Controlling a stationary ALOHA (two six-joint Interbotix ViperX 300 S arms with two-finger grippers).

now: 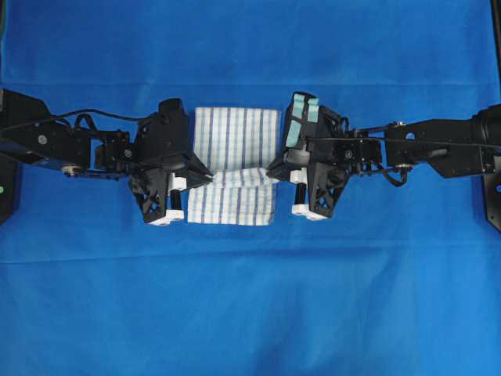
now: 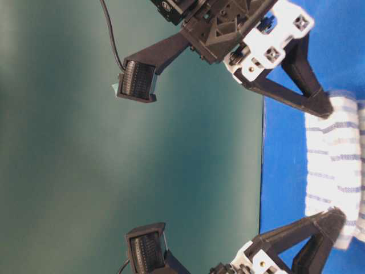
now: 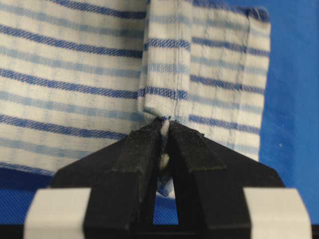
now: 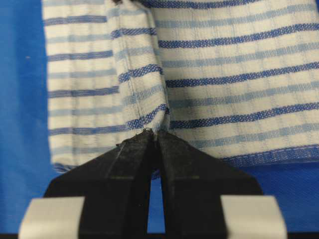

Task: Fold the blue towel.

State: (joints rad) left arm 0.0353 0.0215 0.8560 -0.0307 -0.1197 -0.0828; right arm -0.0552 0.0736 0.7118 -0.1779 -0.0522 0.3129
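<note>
The robot's right gripper will release the raised part of the blue towel on the flat layer point(image 1: 272, 210) point(image 4: 89, 155) near the towel's near corner.
The blue towel point(image 1: 235, 137), white with blue stripes, lies in the middle of the table. A raised band of it runs across between the two grippers. My left gripper point(image 1: 210, 177) is shut on the towel's left edge. In the left wrist view the left gripper point(image 3: 164, 122) pinches a gathered fold of the towel point(image 3: 75, 74). My right gripper point(image 1: 270, 171) is shut on the right edge. In the right wrist view the right gripper point(image 4: 152, 133) holds a similar ridge of the towel point(image 4: 239, 74). The table-level view shows the towel point(image 2: 333, 171) stretched between both pairs of fingers.
A large plain blue cloth point(image 1: 250, 313) covers the whole table under the towel. The left arm point(image 1: 63, 145) and the right arm point(image 1: 438, 149) reach in from the two sides. Black posts stand at the table's left and right edges.
</note>
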